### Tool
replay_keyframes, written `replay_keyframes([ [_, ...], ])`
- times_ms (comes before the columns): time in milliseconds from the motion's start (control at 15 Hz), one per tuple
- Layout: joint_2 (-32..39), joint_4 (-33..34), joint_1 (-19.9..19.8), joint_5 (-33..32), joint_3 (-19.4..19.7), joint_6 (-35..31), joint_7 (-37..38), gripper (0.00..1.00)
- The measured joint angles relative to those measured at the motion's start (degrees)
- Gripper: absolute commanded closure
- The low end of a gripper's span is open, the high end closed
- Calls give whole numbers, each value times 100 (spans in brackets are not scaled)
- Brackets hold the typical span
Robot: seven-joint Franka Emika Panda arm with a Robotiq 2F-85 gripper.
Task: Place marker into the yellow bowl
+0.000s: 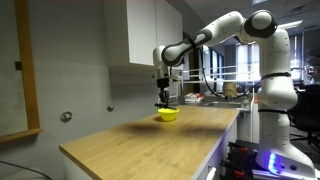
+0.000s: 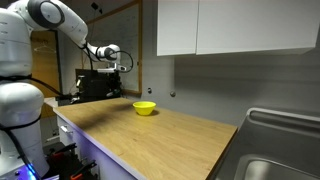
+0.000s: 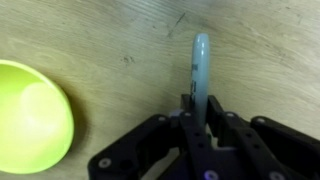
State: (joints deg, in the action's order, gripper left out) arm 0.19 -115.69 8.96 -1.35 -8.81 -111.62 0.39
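Observation:
The robot's gripper should release the marker, now held over the wooden counter, inside the yellow bowl on the counter [image 1: 168, 113] [image 3: 18, 117], and the marker will lie across the bottom of that bowl.
My gripper [image 3: 198, 112] is shut on the marker [image 3: 200, 65], a thin pale-green stick that points out past the fingertips over the wooden counter. The yellow bowl [image 3: 28, 115] lies at the left edge of the wrist view, apart from the marker. In both exterior views the gripper [image 1: 163, 97] [image 2: 122, 66] hangs above the counter, to one side of the yellow bowl [image 1: 168, 114] [image 2: 145, 108] in the second view but in line with it in the first. The marker is just big enough to make out in the first exterior view, as a thin stick held crosswise in the fingers.
The bowl stands on a long wooden counter [image 1: 130, 140] [image 2: 175, 140] against a grey wall. A metal sink [image 2: 280, 165] lies at one end. White wall cabinets [image 2: 230, 25] hang above. Desks with equipment [image 1: 225, 92] stand behind the arm.

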Motion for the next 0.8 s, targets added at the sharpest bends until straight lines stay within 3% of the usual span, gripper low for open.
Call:
replay_keyframes([
  [267, 415, 1013, -105, -151, 95, 416, 0, 95],
  [800, 1893, 3471, -270, -482, 467, 1420, -1, 95],
])
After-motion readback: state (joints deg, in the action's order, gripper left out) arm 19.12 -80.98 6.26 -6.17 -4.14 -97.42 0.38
